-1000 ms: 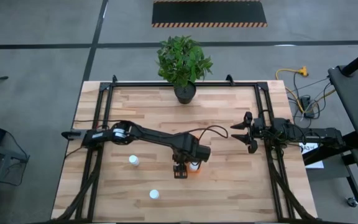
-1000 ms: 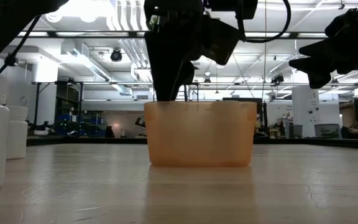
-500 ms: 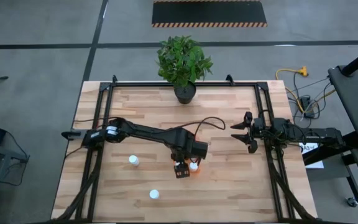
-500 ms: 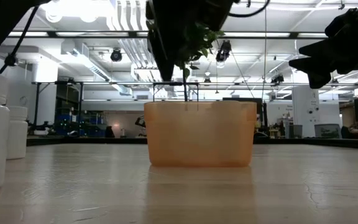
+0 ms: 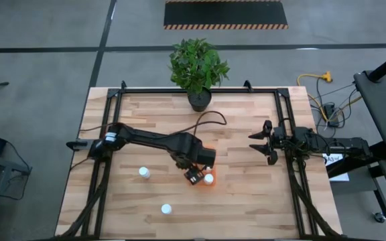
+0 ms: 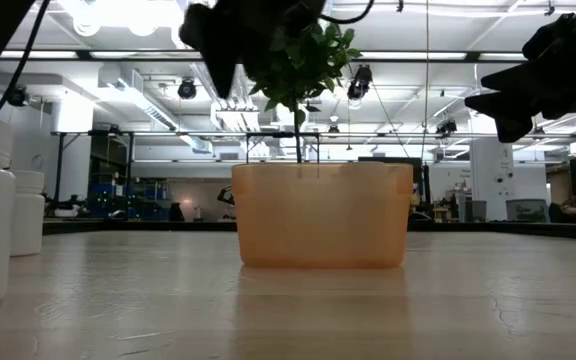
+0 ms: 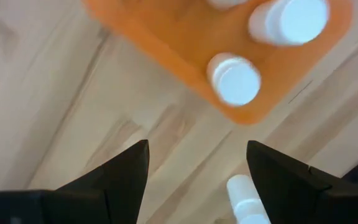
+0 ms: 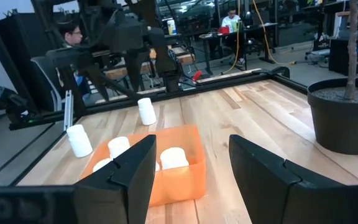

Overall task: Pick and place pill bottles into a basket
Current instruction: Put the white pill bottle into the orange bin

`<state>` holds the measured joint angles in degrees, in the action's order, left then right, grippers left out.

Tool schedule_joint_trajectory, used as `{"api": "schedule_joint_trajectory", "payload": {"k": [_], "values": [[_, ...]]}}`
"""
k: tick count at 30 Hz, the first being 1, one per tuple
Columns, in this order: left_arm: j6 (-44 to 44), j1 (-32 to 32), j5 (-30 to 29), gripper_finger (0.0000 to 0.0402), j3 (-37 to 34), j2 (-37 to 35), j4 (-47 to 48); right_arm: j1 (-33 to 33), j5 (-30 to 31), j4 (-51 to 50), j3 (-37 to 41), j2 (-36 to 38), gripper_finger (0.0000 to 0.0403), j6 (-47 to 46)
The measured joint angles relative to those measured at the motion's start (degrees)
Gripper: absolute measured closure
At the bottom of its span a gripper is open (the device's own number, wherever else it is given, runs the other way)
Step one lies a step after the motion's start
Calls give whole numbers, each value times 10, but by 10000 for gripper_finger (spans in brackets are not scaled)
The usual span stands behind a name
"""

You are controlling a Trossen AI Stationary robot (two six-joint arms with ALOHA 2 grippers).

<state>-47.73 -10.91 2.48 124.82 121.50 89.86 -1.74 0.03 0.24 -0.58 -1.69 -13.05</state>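
Next, I close my left gripper on the cap of the white pill bottle (image 5: 144, 171) on the table, the bottle that is farther from the table's near edge.
The orange basket (image 5: 207, 183) stands mid-table and also shows in the left wrist view (image 7: 185, 43) and the low view (image 6: 320, 215). Four white pill bottles show upright inside it (image 7: 234, 79) (image 7: 289, 22) (image 8: 174, 158). Two more bottles stand on the table to its left (image 5: 144, 173) (image 5: 167, 209). My left gripper (image 5: 193, 176) hangs open and empty above the basket's left edge (image 7: 197, 180). My right gripper (image 5: 265, 144) waits open at the table's right side.
A potted plant (image 5: 198, 67) stands at the table's far edge, behind the basket. Black frame rails (image 5: 106, 134) run along the left and right sides. People sit at desks in the room beyond the table (image 8: 73, 34).
My left gripper has risen out of the basket and gone a little toward the table's left edge, turning as it went. The basket and the bottles have stayed where they were.
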Motion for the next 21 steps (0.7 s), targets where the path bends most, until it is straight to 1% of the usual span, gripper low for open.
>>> {"api": "schedule_joint_trajectory", "payload": {"k": [9, 14, 17, 21], "values": [[-79, -17, 0, 150, -104, -52, -14, 0, 0, 0, 0, -3, 211, 0], [-149, -30, 4, 150, -202, -114, -70, 0, 0, 0, 0, -3, 211, 0], [-203, -34, 3, 150, -271, -166, -105, 0, 0, 0, 0, -3, 211, 0], [-270, -37, 2, 150, -354, -225, -114, 0, 1, 0, 0, -4, 211, 0]]}}
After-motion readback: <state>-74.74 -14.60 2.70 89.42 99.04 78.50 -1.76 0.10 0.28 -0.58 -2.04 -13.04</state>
